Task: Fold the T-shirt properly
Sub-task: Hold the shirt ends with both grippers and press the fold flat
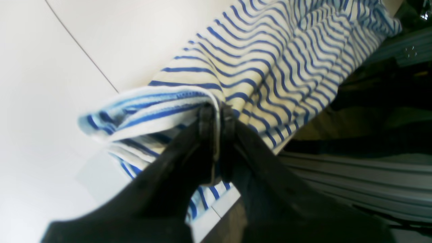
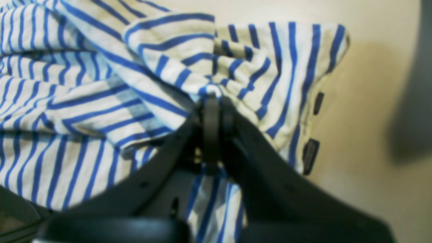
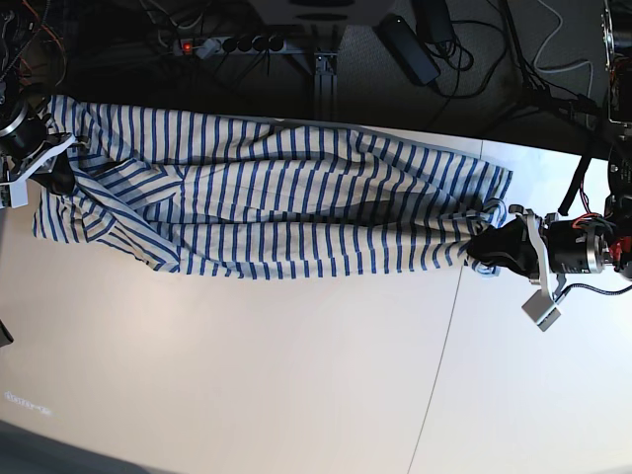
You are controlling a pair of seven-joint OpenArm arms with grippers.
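My left gripper should grip farther in and pull the T-shirt (image 3: 458, 209) farther away from me, because it is pinching the far corner while the near side lies at the edge of the table.
The white T-shirt with thin blue stripes (image 3: 286, 197) is stretched long across the far part of the white table (image 3: 247, 375) in the base view. My left gripper (image 3: 486, 244) is shut on its right end; the left wrist view shows the jaws pinching a bunched edge of the T-shirt (image 1: 270, 57) at my left gripper (image 1: 217, 111). My right gripper (image 3: 54, 173) is shut on the left end; in the right wrist view my right gripper (image 2: 214, 101) pinches gathered folds of the T-shirt (image 2: 84, 101), with two small dark tags (image 2: 310, 152) on the hem beside it.
The table's far edge runs just behind the shirt, with cables and a power strip (image 3: 227, 44) on the dark floor beyond. A seam (image 3: 439, 346) crosses the tabletop right of centre. Dark frame rails (image 1: 354, 175) lie below the table edge in the left wrist view.
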